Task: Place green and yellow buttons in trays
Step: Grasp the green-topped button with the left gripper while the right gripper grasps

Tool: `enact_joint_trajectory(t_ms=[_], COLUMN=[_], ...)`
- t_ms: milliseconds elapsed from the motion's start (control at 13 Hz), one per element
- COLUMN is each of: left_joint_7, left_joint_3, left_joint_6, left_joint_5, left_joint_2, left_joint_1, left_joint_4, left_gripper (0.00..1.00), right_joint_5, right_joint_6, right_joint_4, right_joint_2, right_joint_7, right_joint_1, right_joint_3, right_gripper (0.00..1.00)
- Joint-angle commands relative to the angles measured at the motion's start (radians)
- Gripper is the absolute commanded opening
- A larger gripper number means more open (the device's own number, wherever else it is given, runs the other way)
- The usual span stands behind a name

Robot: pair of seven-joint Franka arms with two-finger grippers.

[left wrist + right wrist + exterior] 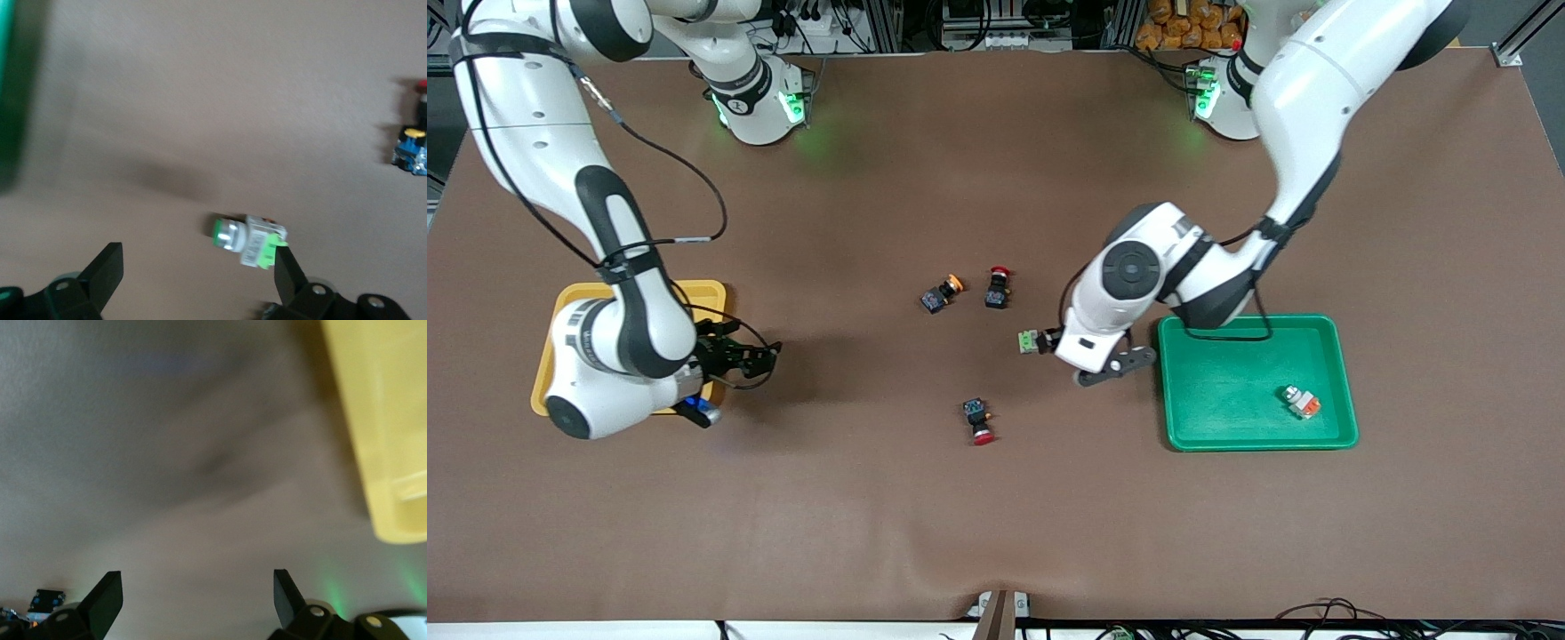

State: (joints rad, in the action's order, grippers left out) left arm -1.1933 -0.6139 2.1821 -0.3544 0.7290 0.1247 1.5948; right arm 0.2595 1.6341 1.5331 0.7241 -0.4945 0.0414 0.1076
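Next, I close my left gripper on the pale grey button lengthwise, with one finger on its green block (1026,341) (272,251) and the other on its silver end.
A pale grey button with a green face (248,239) lies on the table between my left gripper's (198,259) open fingers, close against one finger (287,270). In the front view this button (1030,341) sits beside the green tray (1258,440), at the left gripper (1047,339). A pale grey button with an orange face (1302,402) lies in the green tray. A black button with a yellow-orange cap (941,293) lies mid-table. My right gripper (761,355) is open and empty beside the yellow tray (562,307), which the right arm mostly hides.
Two black buttons with red caps lie mid-table, one (997,286) beside the yellow-capped button, one (979,420) nearer the front camera. The right wrist view shows the yellow tray's rim (380,453) and a black button body (45,600).
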Motion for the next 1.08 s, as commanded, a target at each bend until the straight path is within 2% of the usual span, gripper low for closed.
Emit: enact_joint_trajectory(t_ms=[0, 231, 462, 692, 846, 1000], left_joint_7=[-0.095, -0.054, 0.098, 0.086, 0.083, 0.084], left_joint_3=[0.071, 0.082, 0.082, 0.083, 0.085, 0.085], left_joint_6=[-0.007, -0.005, 0.024, 0.114, 0.119, 0.128], left_joint_5=[-0.006, -0.066, -0.072, -0.070, -0.070, -0.072], left_joint_2=[0.027, 0.026, 0.029, 0.044, 0.058, 0.073], left_joint_1=[0.105, 0.107, 0.119, 0.139, 0.161, 0.161], left_joint_4=[-0.065, -0.044, -0.027, 0.001, 0.004, 0.004], left_gripper=[1.00, 1.00, 1.00, 1.00, 1.00, 1.00], right_joint_5=[0.018, 0.056, 0.063, 0.067, 0.067, 0.070], right_joint_6=[0.006, 0.023, 0.042, 0.140, 0.148, 0.229], right_joint_4=[0.012, 0.012, 0.015, 0.027, 0.036, 0.154], right_joint_2=[-0.029, -0.032, -0.032, -0.057, -0.057, -0.124], right_joint_7=[-0.154, -0.254, -0.310, -0.584, -0.671, -0.680], right_joint_1=[-0.072, -0.135, -0.167, -0.296, -0.342, -0.370], right_joint_3=[-0.008, -0.008, -0.008, -0.009, -0.009, -0.008], right_gripper=[1.00, 1.00, 1.00, 1.00, 1.00, 1.00])
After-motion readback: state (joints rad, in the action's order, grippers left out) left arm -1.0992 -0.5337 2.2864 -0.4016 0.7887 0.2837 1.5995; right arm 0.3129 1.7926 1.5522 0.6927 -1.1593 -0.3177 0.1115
